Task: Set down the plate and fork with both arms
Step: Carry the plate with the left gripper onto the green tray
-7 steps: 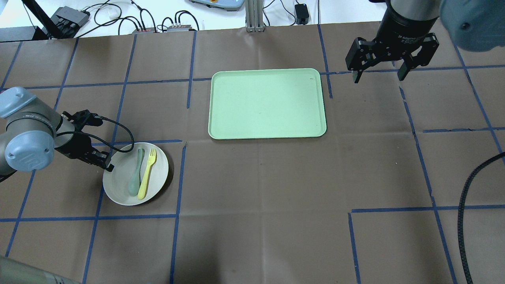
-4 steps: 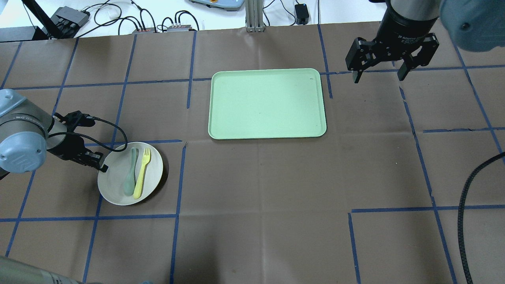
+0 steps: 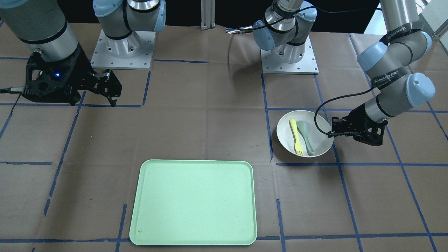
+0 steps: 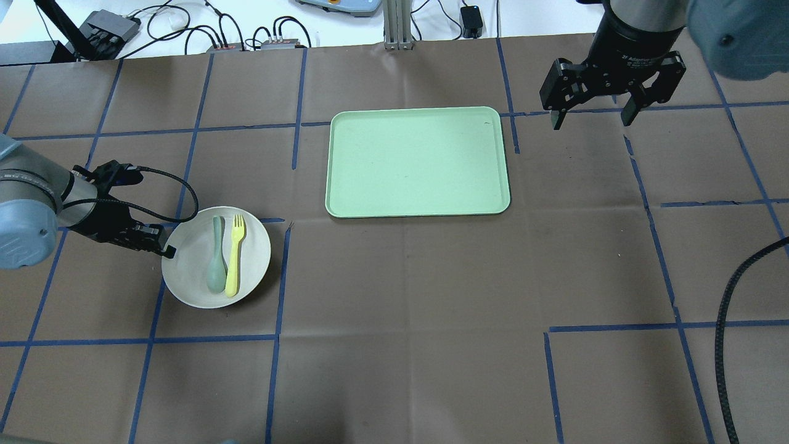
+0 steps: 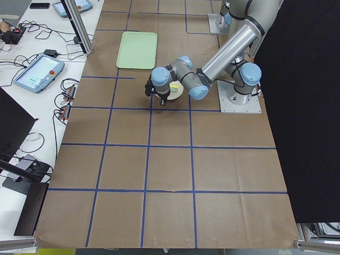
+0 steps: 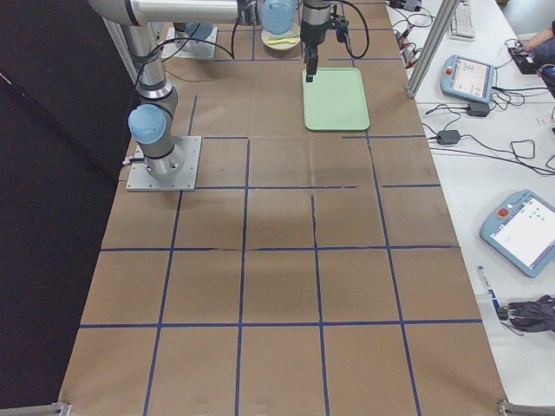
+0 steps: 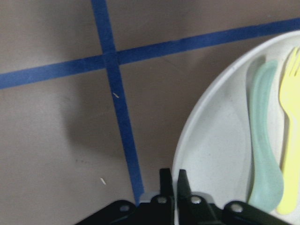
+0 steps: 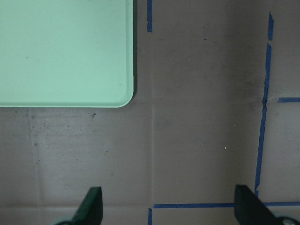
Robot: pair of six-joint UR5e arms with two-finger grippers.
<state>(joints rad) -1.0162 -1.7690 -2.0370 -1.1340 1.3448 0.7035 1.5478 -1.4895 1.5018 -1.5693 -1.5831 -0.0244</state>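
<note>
The off-white plate, already held above the table, will leave my left gripper near the middle of the light-green tray (image 3: pixel 201 202).
The off-white plate (image 4: pixel 191 280) is at the table's left side, with the pale-yellow fork (image 4: pixel 234 256) and a grey-green spoon (image 4: pixel 216 262) lying side by side in it. My left gripper (image 4: pixel 167 251) is shut on the plate's left rim; the left wrist view shows its jaws pinched on the rim (image 7: pixel 174 180), with the fork (image 7: pixel 290 140) at the far right of that view. The front-facing view also shows the plate (image 3: pixel 285 134) and the left gripper (image 3: pixel 330 133). My right gripper (image 4: pixel 592 117) is open and empty, hanging above the table right of the tray.
A rectangular light-green tray (image 4: pixel 417 161) lies empty at mid-table; its corner shows in the right wrist view (image 8: pixel 65 51). Blue tape lines cross the brown table cover. Cables and boxes lie along the far edge. A black cable (image 4: pixel 733 308) hangs at the right.
My left gripper, holding the plate's rim, lifted it slightly; the fork and spoon stayed in it. The right gripper has barely moved.
</note>
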